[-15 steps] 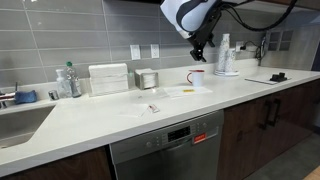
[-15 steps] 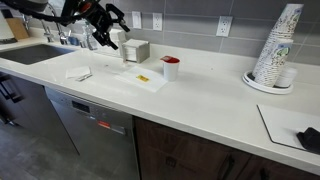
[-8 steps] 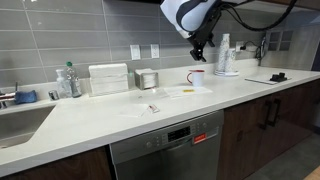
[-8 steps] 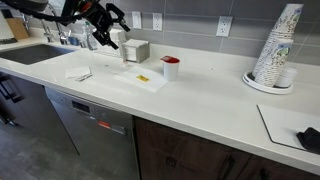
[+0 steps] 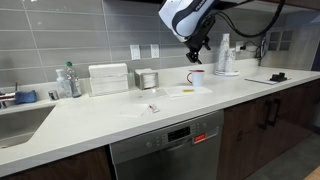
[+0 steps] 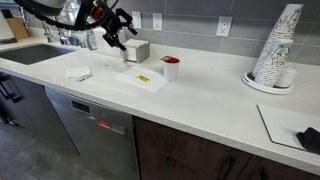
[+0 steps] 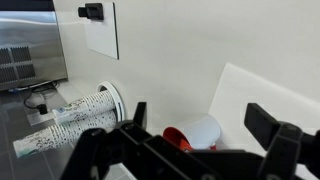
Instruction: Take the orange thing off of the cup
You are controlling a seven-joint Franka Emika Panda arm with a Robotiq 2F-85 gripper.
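The robot's gripper needs to next move to the cup's rim (image 5: 189, 77) (image 7: 213, 149) and close there on the orange thing.
The cup (image 5: 196, 77) is a short white mug with red trim, standing on the counter at the far edge of a white sheet (image 5: 185, 92). It also shows in an exterior view (image 6: 171, 68) and in the wrist view (image 7: 196, 133). The orange thing (image 6: 170, 59) shows as a flat orange-red patch across the cup's mouth, and in the wrist view (image 7: 177, 141) it merges with the red rim. My gripper (image 5: 197, 47) hangs open and empty well above the cup. In an exterior view (image 6: 117, 30) it is up and off to the side. In the wrist view (image 7: 204, 122) the cup lies between the fingers.
A tall stack of pale cups (image 5: 225, 55) (image 6: 277, 48) (image 7: 72, 115) stands beyond the mug. A metal canister (image 5: 148, 79), a white box (image 5: 108, 78), a bottle (image 5: 68, 80) and a sink (image 5: 20, 120) line the counter. A yellow-orange scrap (image 6: 142, 78) lies on the sheet.
My gripper has shifted sideways a little, staying high and open. The cup and the orange thing have not moved.
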